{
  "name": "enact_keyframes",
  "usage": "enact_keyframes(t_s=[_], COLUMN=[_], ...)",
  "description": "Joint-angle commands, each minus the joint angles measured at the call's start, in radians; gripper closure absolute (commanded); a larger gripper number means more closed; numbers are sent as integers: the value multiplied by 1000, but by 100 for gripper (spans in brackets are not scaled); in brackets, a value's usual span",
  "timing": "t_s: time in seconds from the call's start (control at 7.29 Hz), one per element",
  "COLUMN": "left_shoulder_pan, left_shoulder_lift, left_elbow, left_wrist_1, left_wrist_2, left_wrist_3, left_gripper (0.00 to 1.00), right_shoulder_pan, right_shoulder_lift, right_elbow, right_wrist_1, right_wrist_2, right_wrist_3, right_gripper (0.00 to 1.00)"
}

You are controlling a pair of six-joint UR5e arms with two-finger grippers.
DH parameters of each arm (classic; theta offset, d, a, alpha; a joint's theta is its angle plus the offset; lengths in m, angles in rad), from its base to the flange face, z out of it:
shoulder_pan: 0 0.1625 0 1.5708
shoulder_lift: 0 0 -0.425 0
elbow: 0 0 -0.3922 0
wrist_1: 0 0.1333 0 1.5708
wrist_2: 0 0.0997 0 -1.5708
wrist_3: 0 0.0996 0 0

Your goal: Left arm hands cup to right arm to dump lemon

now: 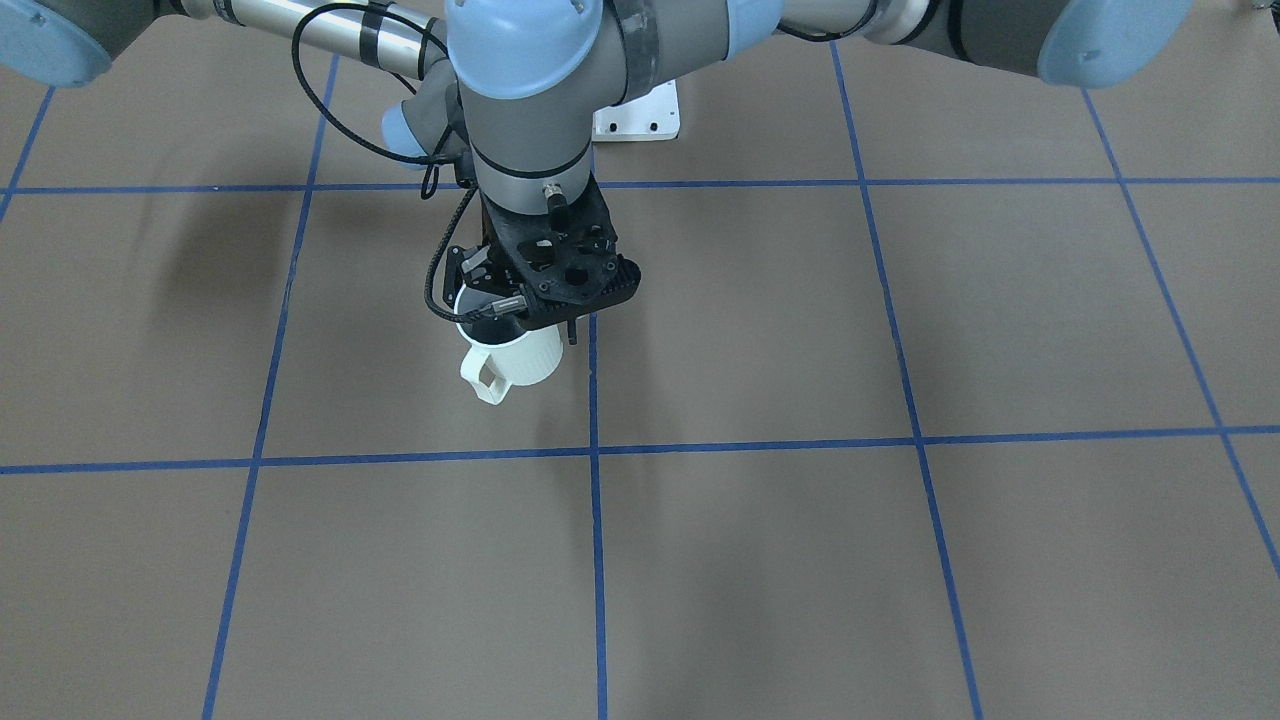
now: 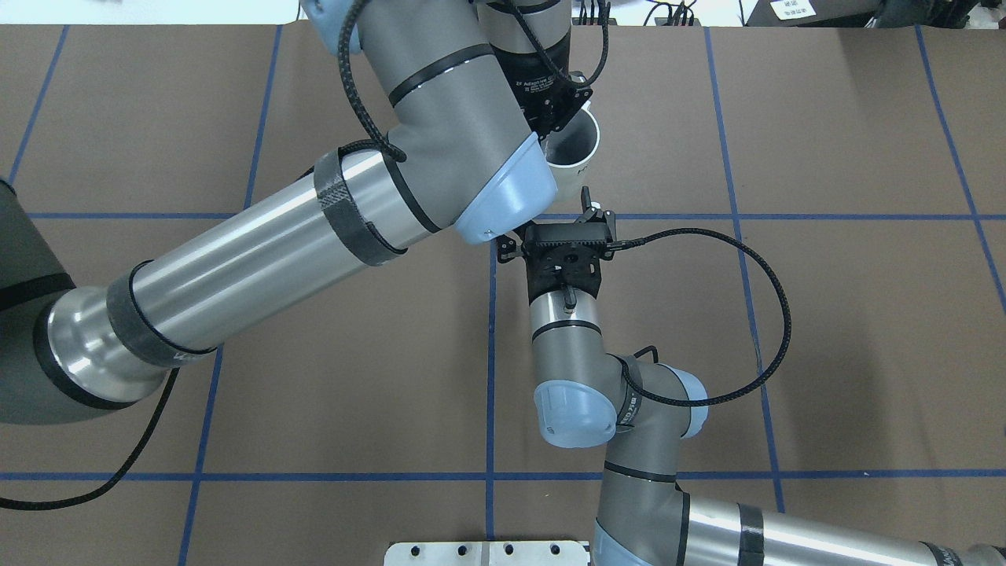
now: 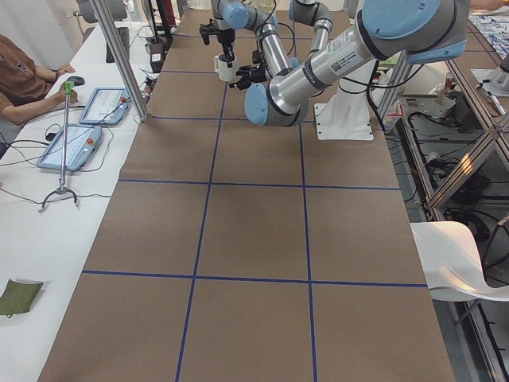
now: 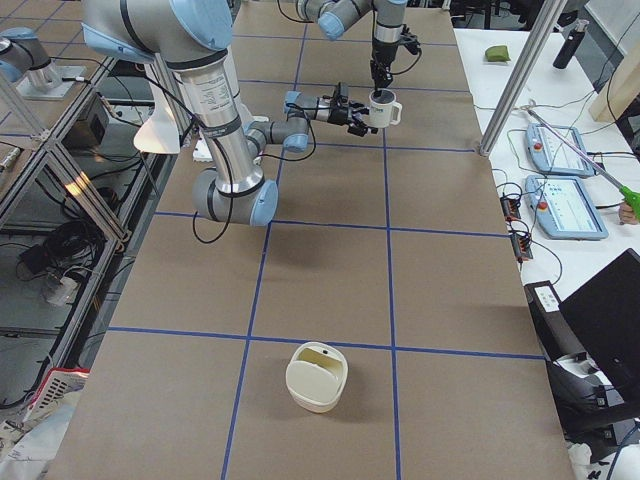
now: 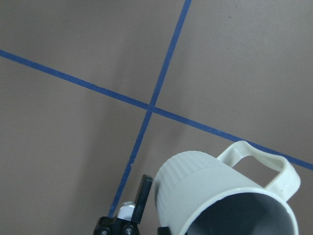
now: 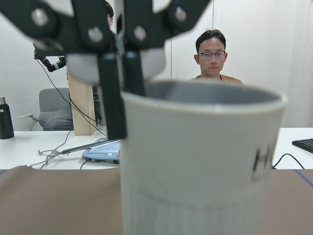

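My left gripper has the off-white cup. It will let go of the cup mid-square (image 1: pixel 1029 308) between blue table lines, well out on its own side.
The off-white cup (image 1: pixel 525 360) hangs upright from my left gripper (image 2: pixel 562 118), which comes down from above and is shut on the rim. Its fingers (image 6: pixel 111 98) pinch the cup wall in the right wrist view. The cup (image 2: pixel 578 145) appears lifted a little off the table. Its handle (image 1: pixel 485 375) points away from the robot. My right gripper (image 4: pixel 362 110) lies level and points at the cup's side (image 4: pixel 384 110). It looks open and very close to the cup, touching nothing I can see. The left wrist view shows the cup (image 5: pixel 205 191) with a grey inside. The lemon is hidden.
A cream container (image 4: pixel 318 377) stands on the brown table toward the end on the robot's right. A white base plate (image 1: pixel 640 115) sits by the robot. Operators (image 6: pixel 212 54) and tablets (image 4: pixel 560 200) are at a side bench across the table.
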Motion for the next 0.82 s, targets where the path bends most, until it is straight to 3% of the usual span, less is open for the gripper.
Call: enact_keyframes(t_s=[0.0,0.14,0.27,0.55,0.69], left_shoulder_pan=[-52,-92,-118,-140,-167], left_shoulder_lift=[-3,4,74,377,500], left_elbow=[-49,-79,-158,-428,-507], left_wrist_1=[13,15,32,46,47], left_wrist_2=[-10,-57,-68,-68,-69], left_wrist_3=[1,7,23,211,311], left_gripper=[100,100,100,100,100], right_shoulder_pan=[-1,4,41,177,244], right_shoulder_lift=[-19,-21,-30,-50,-77], right_elbow=[-14,-14,-8,0,4], right_wrist_1=[0,1,3,3,4], right_wrist_2=[26,68,145,369,493], right_wrist_3=[1,0,-2,-5,-11], right_gripper=[0,0,0,0,0])
